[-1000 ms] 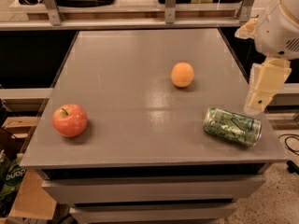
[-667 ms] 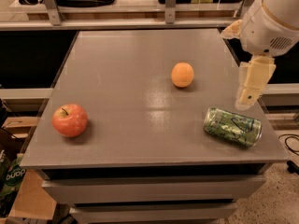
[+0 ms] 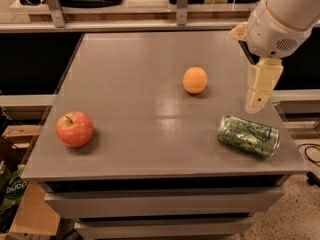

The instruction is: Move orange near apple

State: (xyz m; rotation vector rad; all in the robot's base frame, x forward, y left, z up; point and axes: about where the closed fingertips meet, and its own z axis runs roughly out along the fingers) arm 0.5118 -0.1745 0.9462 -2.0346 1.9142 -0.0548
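Observation:
The robot's gripper should next move to the orange and close around the orange's middle (image 3: 195, 80), since the orange needs to move near the apple.
The orange (image 3: 195, 80) is a small plain orange fruit lying right of the table's middle. The apple (image 3: 74, 128) is red with pale speckles and a short stem, near the table's front left. The gripper (image 3: 257, 102) hangs from the white arm at the right side of the table, above the surface, to the right of the orange and well apart from it. It holds nothing.
A green drink can (image 3: 248, 135) lies on its side at the front right, just below the gripper. The grey table (image 3: 135, 84) has drawers below its front edge. Shelving runs along the back. A cardboard box (image 3: 30, 214) and a bag sit on the floor left.
The arm and gripper have moved left and a little up, from beyond the table's right edge to over its right side. The orange, apple and can have not moved.

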